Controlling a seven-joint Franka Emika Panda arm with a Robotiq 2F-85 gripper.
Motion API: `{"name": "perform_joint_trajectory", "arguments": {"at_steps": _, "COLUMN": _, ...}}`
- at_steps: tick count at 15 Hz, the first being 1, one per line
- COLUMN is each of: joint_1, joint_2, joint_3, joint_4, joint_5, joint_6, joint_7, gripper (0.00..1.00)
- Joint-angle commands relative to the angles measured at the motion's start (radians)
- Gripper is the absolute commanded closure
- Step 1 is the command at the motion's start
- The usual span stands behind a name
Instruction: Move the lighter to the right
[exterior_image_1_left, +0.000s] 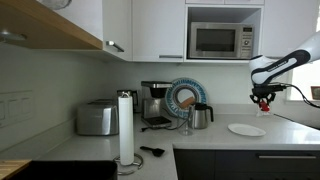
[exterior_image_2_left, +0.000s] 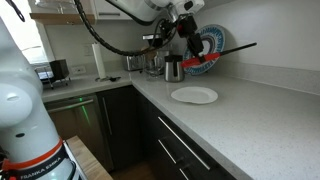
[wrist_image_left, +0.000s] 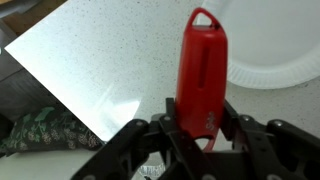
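My gripper will let go of the red lighter on the bare counter (exterior_image_1_left: 268, 126) (wrist_image_left: 150, 73) next to the white plate, on the plate's window side.
The red lighter (wrist_image_left: 204, 70) stands upright between my gripper's fingers (wrist_image_left: 202, 128) in the wrist view, and the gripper is shut on it. In an exterior view the gripper (exterior_image_1_left: 264, 100) hangs above the counter, to the right of the white plate (exterior_image_1_left: 246, 130), with a bit of red (exterior_image_1_left: 264, 104) at its tip. In an exterior view the gripper (exterior_image_2_left: 186, 28) is high above the plate (exterior_image_2_left: 194, 95); the lighter shows plainly there, red with a long black neck. The plate also shows in the wrist view (wrist_image_left: 285, 50).
A steel kettle (exterior_image_1_left: 201, 116), coffee maker (exterior_image_1_left: 154, 104), toaster (exterior_image_1_left: 97, 118) and paper towel roll (exterior_image_1_left: 126, 128) stand on the counter. A blue-rimmed plate (exterior_image_1_left: 183, 97) leans at the wall. A microwave (exterior_image_1_left: 221, 40) sits above. The counter edge (exterior_image_2_left: 180, 120) runs in front.
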Motion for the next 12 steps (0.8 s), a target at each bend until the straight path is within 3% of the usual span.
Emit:
{"name": "perform_joint_trajectory", "arguments": {"at_steps": 1, "joint_1": -0.026, "joint_2": 0.040, "joint_3": 0.004, "joint_4": 0.019, "joint_5": -0.091, "joint_6": 0.030, "joint_7": 0.007, "gripper": 0.81}}
{"name": "perform_joint_trajectory", "arguments": {"at_steps": 4, "joint_1": -0.042, "joint_2": 0.075, "joint_3": -0.027, "joint_4": 0.046, "joint_5": -0.104, "joint_6": 0.009, "joint_7": -0.091, "gripper": 0.81}}
{"name": "perform_joint_trajectory", "arguments": {"at_steps": 8, "joint_1": -0.066, "joint_2": 0.141, "joint_3": -0.078, "joint_4": 0.101, "joint_5": 0.001, "joint_6": -0.036, "joint_7": -0.377, "gripper": 0.81}}
{"name": "perform_joint_trajectory", "arguments": {"at_steps": 12, "joint_1": -0.095, "joint_2": 0.237, "joint_3": -0.120, "joint_4": 0.163, "joint_5": 0.046, "joint_6": -0.002, "joint_7": -0.530, "gripper": 0.81}}
